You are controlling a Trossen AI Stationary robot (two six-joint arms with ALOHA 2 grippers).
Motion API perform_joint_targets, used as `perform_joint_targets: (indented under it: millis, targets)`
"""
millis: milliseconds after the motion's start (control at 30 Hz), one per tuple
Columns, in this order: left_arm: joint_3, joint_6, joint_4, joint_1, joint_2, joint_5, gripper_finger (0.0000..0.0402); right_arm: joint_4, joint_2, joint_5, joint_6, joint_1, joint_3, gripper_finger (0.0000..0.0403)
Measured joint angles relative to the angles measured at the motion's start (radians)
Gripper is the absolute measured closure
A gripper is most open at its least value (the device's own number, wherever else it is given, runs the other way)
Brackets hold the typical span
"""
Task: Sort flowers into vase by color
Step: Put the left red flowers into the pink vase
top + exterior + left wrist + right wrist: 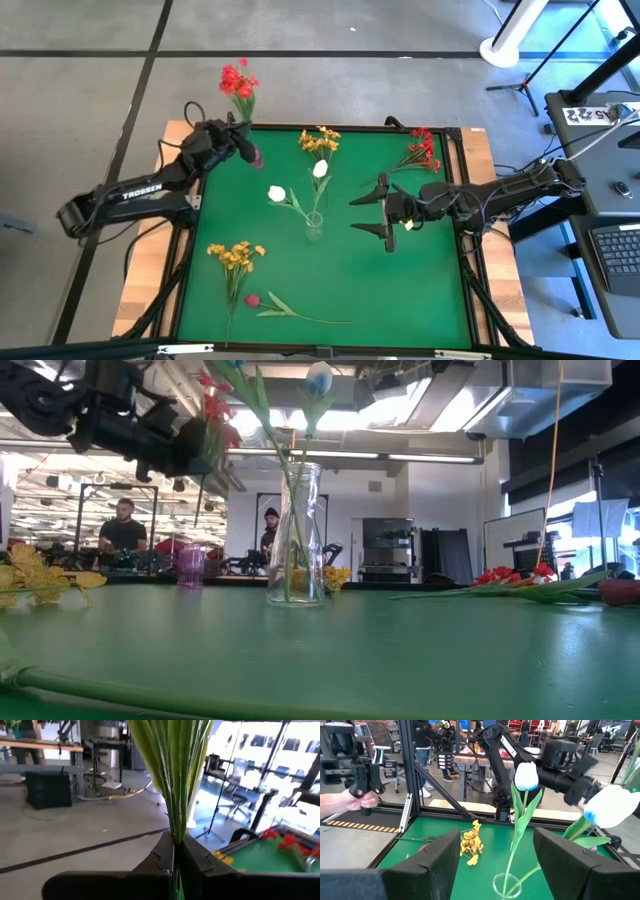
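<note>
I should use my left gripper to set the red flower cluster free in the small purple vase (257,158) near the far edge of the green cloth.
A clear glass vase (314,227) stands upright at the table's middle with two white flowers (277,193) (320,168) in it. At the table's far left corner my left gripper (243,133) is shut on a red flower cluster (238,81), whose blooms reach past the far edge. To the right of the vase my right gripper (366,213) is open and faces it, with the vase (504,885) ahead between its fingers and untouched. On the cloth lie two yellow clusters (320,141) (236,256), another red cluster (420,150) and a dark-red bud (252,299). My left gripper pinches the red cluster's bundle of green stems and leaves (175,836) between its two fingers (164,856), some way below the blooms. The fingers lie about level and point out over the far edge, toward the far right. The cluster is lifted clear of the table, and its blooms (214,407) stand beyond the fingertips.
A small purple object (257,158) sits just beside my left gripper. Beyond the table's near edge a person's hand (350,800) holds a dark device. People stand in the room behind the table. Bare green cloth (410,290) lies at the near right.
</note>
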Motion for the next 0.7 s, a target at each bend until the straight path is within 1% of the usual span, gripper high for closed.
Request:
perform_joint_targets:
  millis: [100,267,400,567,700]
  targets:
    - [0.000,0.002,0.009,0.024,0.057,-0.011,0.0399,0.000,0.000,0.000,-0.010,0.000,0.000,0.0153]
    - [0.000,0.000,0.072,0.057,0.151,-0.012,0.0398,-0.002,0.000,0.000,-0.016,0.000,0.000,0.0153]
    - [0.000,0.000,0.114,0.064,0.207,-0.012,0.0397,-0.002,0.000,0.000,-0.016,0.000,0.000,0.0153]
    - [0.000,0.000,0.119,0.064,0.249,-0.011,0.0396,-0.002,0.000,0.000,-0.015,0.000,0.000,0.0153]
    - [0.000,-0.013,0.115,0.060,0.259,-0.011,0.0394,-0.002,-0.001,0.000,-0.015,0.000,0.000,0.0153]
